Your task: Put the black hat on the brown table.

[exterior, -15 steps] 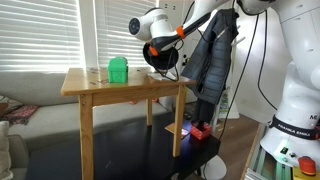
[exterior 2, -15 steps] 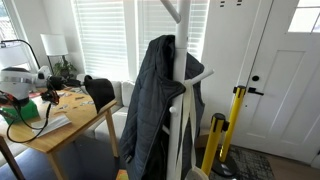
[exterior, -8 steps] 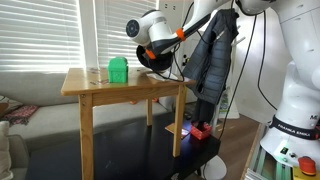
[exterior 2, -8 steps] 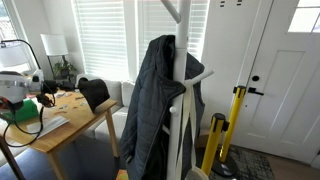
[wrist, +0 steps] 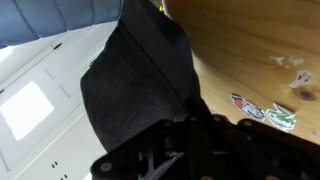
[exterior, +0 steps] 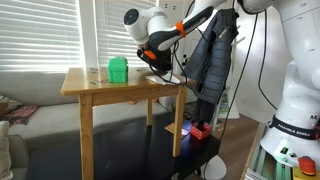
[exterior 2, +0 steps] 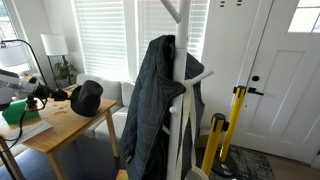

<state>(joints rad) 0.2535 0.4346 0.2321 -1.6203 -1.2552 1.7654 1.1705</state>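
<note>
My gripper should set the black hat free near the far edge of the brown table, next to the green container [exterior: 149, 67].
The black hat [exterior 2: 86, 97] hangs tilted from my gripper [exterior 2: 60, 95], just above the right end of the brown table [exterior 2: 62, 128]. In an exterior view the hat [exterior: 157, 63] is a dark shape under my gripper [exterior: 152, 55], right of the green container [exterior: 118, 69] on the brown table [exterior: 100, 88]. In the wrist view the hat [wrist: 135, 80] fills the left and middle. My gripper [wrist: 190, 118] is shut on its edge. The table's wooden top [wrist: 255, 45] lies to the right.
A coat rack with a dark puffy jacket [exterior 2: 155, 105] stands right beside the table, and the jacket also shows in an exterior view [exterior: 212, 55]. Stickers [wrist: 258, 108] mark the tabletop. Papers and small items lie on the table [exterior 2: 45, 125]. A yellow post [exterior 2: 235, 125] stands by the door.
My gripper has carried the hat further in over the table, toward the green container, and the hat has turned more upright.
</note>
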